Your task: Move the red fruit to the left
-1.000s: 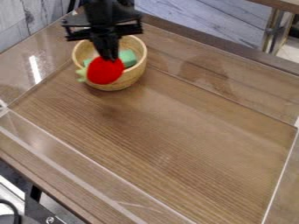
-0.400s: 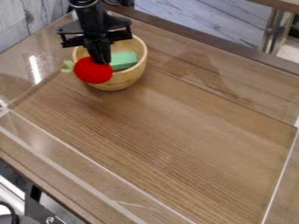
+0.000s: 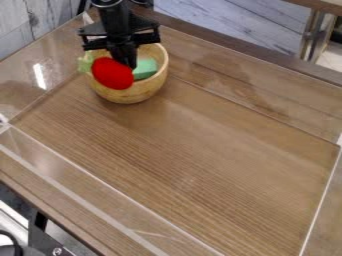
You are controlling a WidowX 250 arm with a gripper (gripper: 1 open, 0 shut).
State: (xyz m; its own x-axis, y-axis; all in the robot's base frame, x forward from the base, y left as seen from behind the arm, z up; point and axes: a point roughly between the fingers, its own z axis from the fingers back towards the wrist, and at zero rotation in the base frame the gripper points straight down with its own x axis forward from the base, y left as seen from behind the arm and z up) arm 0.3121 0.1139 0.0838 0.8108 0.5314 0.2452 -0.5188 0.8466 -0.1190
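The red fruit, which hangs at the bowl's rim now, will be let go by my gripper inside the wooden bowl [image 3: 140, 71], against the flat green block.
The red fruit [image 3: 112, 73] is small, round and bright red, with a pale green tip on its left. It hangs at the left rim of the wooden bowl [image 3: 144, 88]. My black gripper [image 3: 120, 57] points down from above and is shut on the fruit's top. A flat green block [image 3: 146, 66] lies inside the bowl, to the right of the fruit. I cannot tell whether the fruit touches the bowl's rim or hangs just over it.
The bowl stands at the back left of a wooden table [image 3: 201, 150] enclosed by low clear walls [image 3: 27, 75]. A narrow strip of tabletop lies between the bowl and the left wall. A table leg [image 3: 315, 40] stands at the back right.
The gripper has carried the red fruit a little to the left and back, from in front of the bowl's middle to its left rim. The bowl and green block have stayed put.
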